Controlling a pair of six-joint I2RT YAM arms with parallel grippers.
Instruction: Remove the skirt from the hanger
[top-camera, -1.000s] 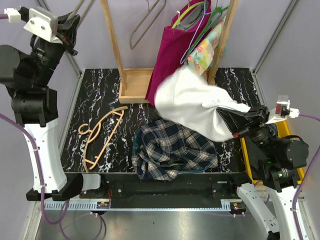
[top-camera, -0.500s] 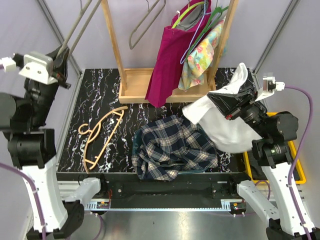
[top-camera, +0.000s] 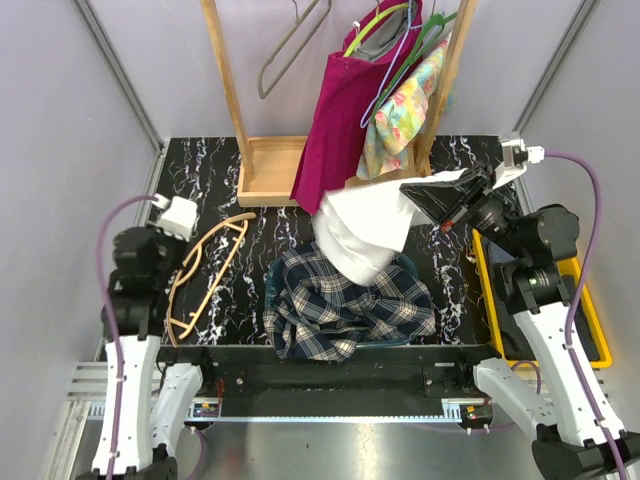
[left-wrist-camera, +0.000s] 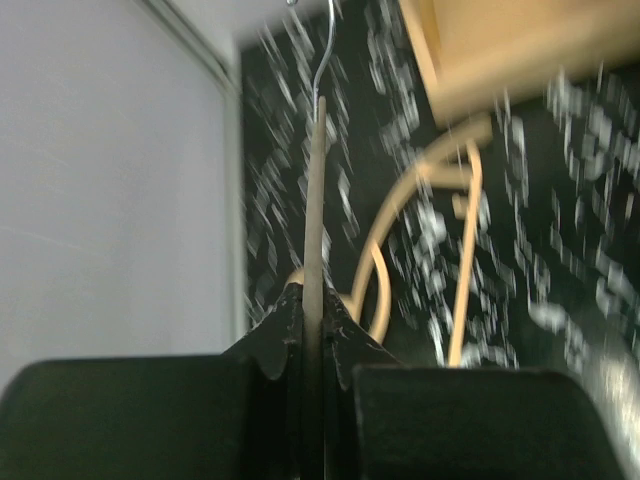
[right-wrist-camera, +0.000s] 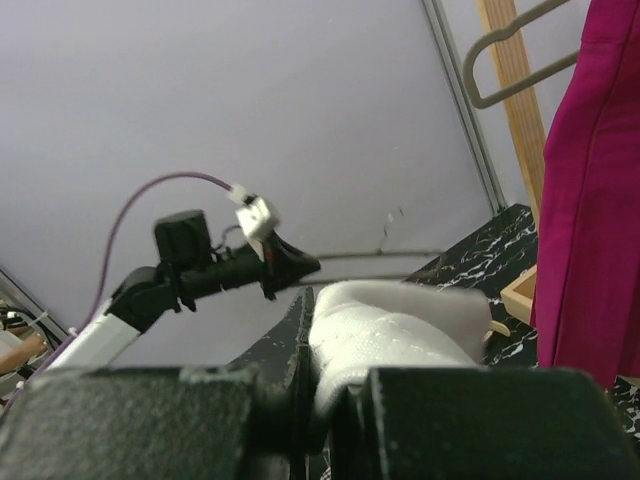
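Note:
Next, my right gripper sets the white skirt down on top of the crumpled plaid garment (top-camera: 374, 283) and lets go of it. The skirt now hangs bunched over the table's middle.
My right gripper (top-camera: 428, 200) is shut on the white skirt (top-camera: 362, 236), which hangs bunched over the middle of the table. In the right wrist view the skirt (right-wrist-camera: 395, 320) is clamped in my gripper (right-wrist-camera: 320, 335). My left gripper (top-camera: 172, 213) is low at the table's left and is shut on a thin grey hanger (left-wrist-camera: 314, 200). The hanger shows edge-on between the fingers (left-wrist-camera: 285, 320), with its wire hook at the top. The right wrist view shows the left gripper (right-wrist-camera: 292, 265) with the bare hanger (right-wrist-camera: 372, 256) sticking out. The skirt is off the hanger.
A plaid garment (top-camera: 345, 305) lies crumpled at front centre under the skirt. A wooden hanger (top-camera: 205, 265) lies on the table by my left arm. A wooden rack (top-camera: 270, 165) at the back holds magenta (top-camera: 335, 120) and floral (top-camera: 400, 105) clothes. A yellow bin (top-camera: 590, 320) stands at the right.
My left arm dropped from high at the back left to low by the table's left, hanger still in its jaws. My right gripper carried the skirt leftward, over the plaid garment.

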